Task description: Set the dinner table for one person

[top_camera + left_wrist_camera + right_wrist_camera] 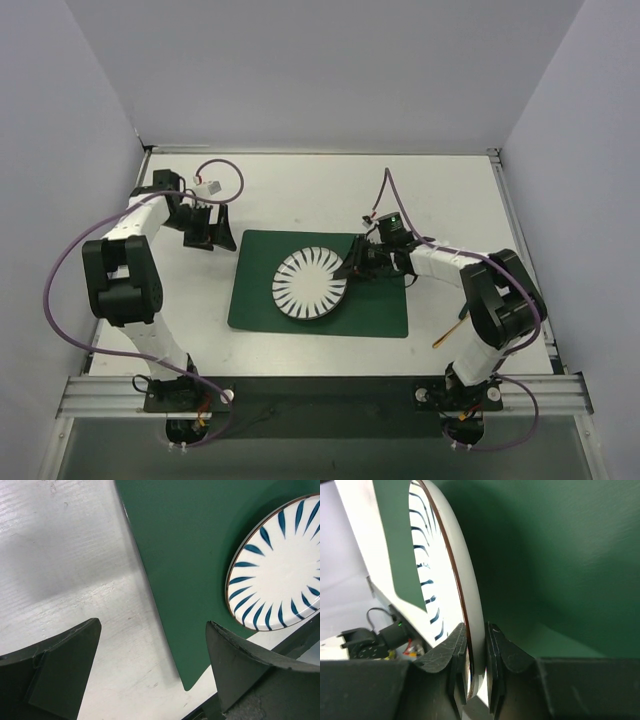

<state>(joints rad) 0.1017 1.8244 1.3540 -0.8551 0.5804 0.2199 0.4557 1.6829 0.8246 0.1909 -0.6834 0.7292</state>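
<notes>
The plate is off the middle of the placemat, toward the left gripper, so the robot's right gripper should grip the plate's rim (345,292) from above and pull the plate closer.
A white plate with dark blue radial stripes (309,283) is held tilted just above the dark green placemat (380,310), which lies on the white dinner table (300,190). My right gripper (355,262) is holding the plate's right rim. In the right wrist view the gripper (476,627) is shut on the plate (469,587), one finger above the rim and one below, over the placemat (560,555). My left gripper (212,238) hovers left of the mat, open and holding nothing. The left wrist view shows this gripper (152,624) over the table (65,555), with the mat's corner (185,555) and the plate (280,565) beyond.
White walls close in the table on three sides, and a metal rail (320,392) runs along the near edge. A thin gold utensil (450,333) lies beside the right arm. Purple cables loop over both arms, with a white connector (210,187) near the left wrist.
</notes>
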